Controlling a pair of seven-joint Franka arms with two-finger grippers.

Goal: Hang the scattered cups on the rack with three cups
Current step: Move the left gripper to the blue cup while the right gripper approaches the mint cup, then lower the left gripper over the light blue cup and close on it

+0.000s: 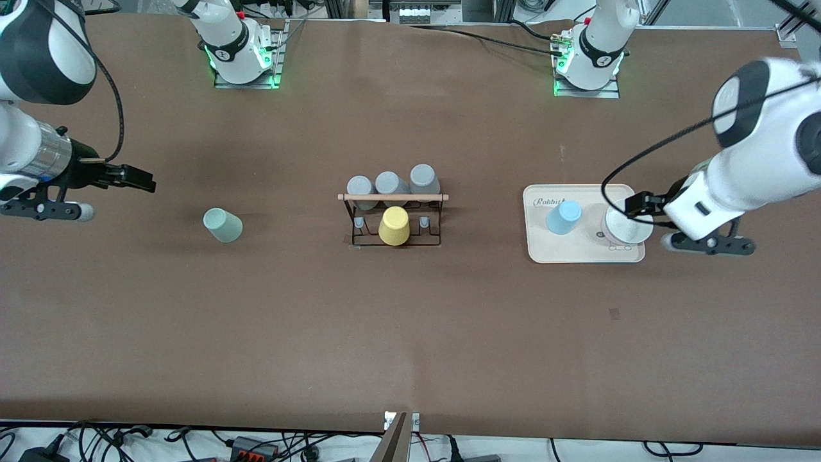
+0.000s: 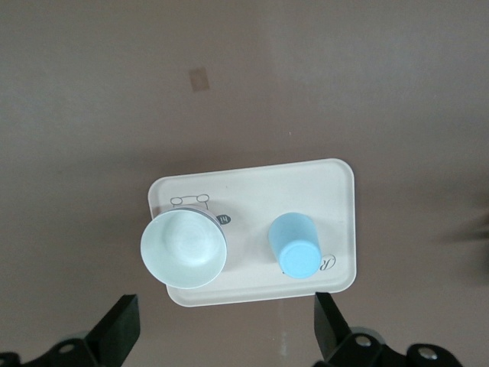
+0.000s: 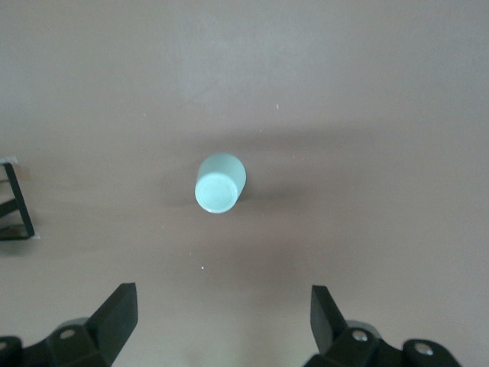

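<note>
The light blue cup is on the beige tray, and my left gripper will go to it next and close on the cup's sides (image 1: 566,216) (image 2: 296,243) near its upturned bottom.
A pale sage green cup (image 1: 222,225) (image 3: 220,183) stands upside down on the bare table, toward the right arm's end. A light blue cup (image 1: 564,217) (image 2: 294,244) stands upside down on a beige tray (image 1: 577,247) (image 2: 252,191). The black wire rack (image 1: 392,240) with a wooden rod (image 1: 392,197) is mid-table; three grey cups (image 1: 391,184) and a yellow cup (image 1: 394,226) hang on it. My right gripper (image 1: 131,178) (image 3: 221,317) hovers open and empty, short of the green cup. My left gripper (image 1: 641,204) (image 2: 225,329) hovers open and empty at the tray's edge.
A whitish bowl (image 1: 625,226) (image 2: 183,249) stands mouth up on the tray beside the blue cup, partly covered by the left gripper in the front view. A corner of the rack (image 3: 15,202) shows in the right wrist view. Cables run along the table's near edge.
</note>
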